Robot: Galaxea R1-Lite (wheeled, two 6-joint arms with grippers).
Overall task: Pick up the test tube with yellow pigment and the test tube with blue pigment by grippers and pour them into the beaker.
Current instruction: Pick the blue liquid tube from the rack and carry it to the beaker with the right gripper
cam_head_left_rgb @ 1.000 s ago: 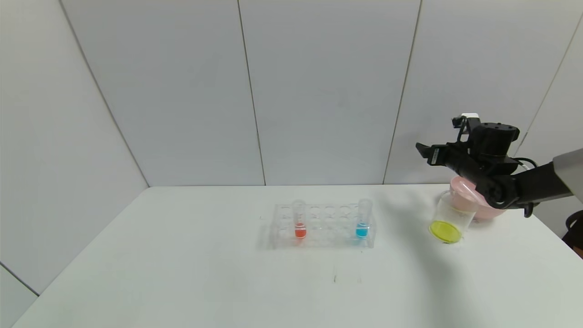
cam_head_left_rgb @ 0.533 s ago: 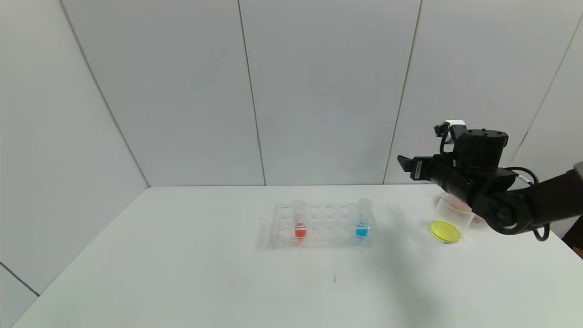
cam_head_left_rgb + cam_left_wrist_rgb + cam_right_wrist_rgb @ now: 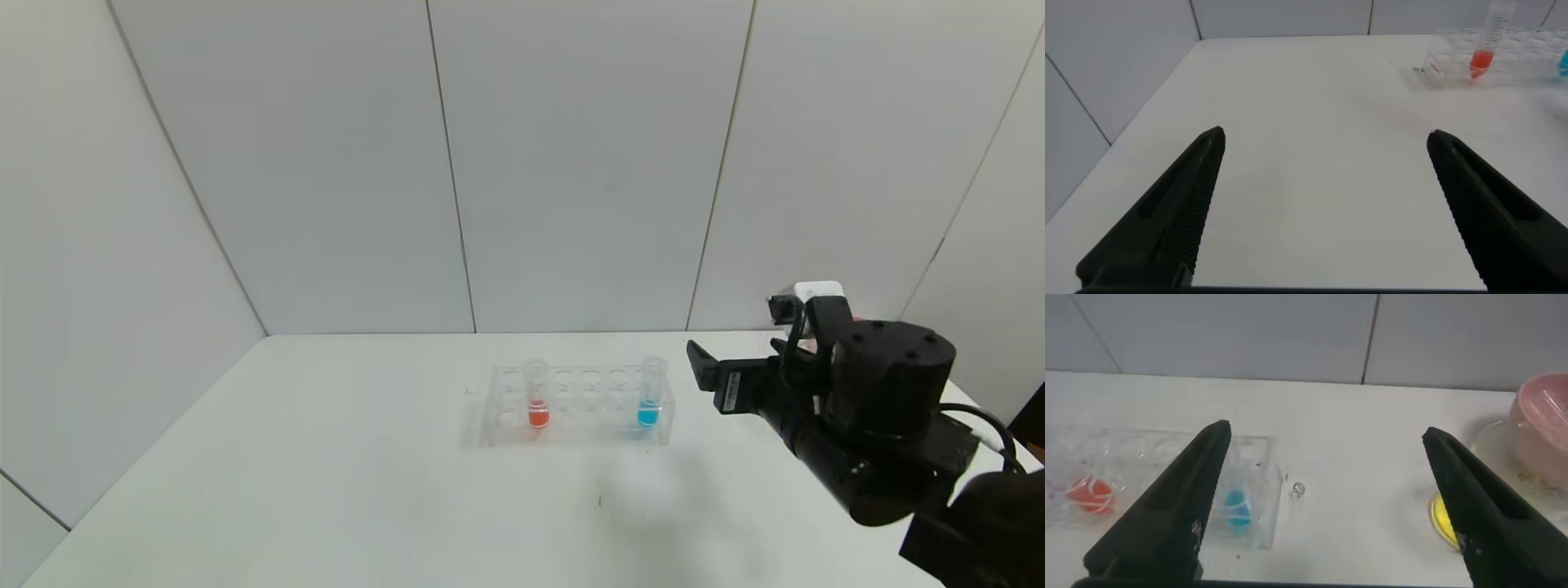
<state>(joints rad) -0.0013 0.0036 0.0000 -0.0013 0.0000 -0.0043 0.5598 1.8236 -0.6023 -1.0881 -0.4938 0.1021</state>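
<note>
My right gripper needs to close around the upper part [image 3: 653,376] [image 3: 1243,464] of the test tube with blue pigment, just below the tube's opening and above the clear rack.
The test tube with blue pigment [image 3: 650,398] stands upright at the right end of the clear rack [image 3: 580,406]. It also shows in the right wrist view [image 3: 1237,508]. My right gripper [image 3: 718,376] is open and empty, low over the table just right of the rack, its open jaws facing that tube [image 3: 1327,433]. The beaker [image 3: 1445,518], with yellow liquid in its bottom, shows only in the right wrist view, partly behind one finger; my right arm hides it in the head view. The test tube with yellow pigment is out of view. My left gripper [image 3: 1326,137] is open and empty, low over the table's left part.
A tube with orange-red liquid [image 3: 536,400] stands near the rack's left end. A pink bowl [image 3: 1543,408] stands beside the beaker, behind my right arm. The table edge runs along the left in the left wrist view.
My right arm has moved away from above the beaker and bowl, towards the front and left. It now covers the beaker and bowl in the head view and faces the rack.
</note>
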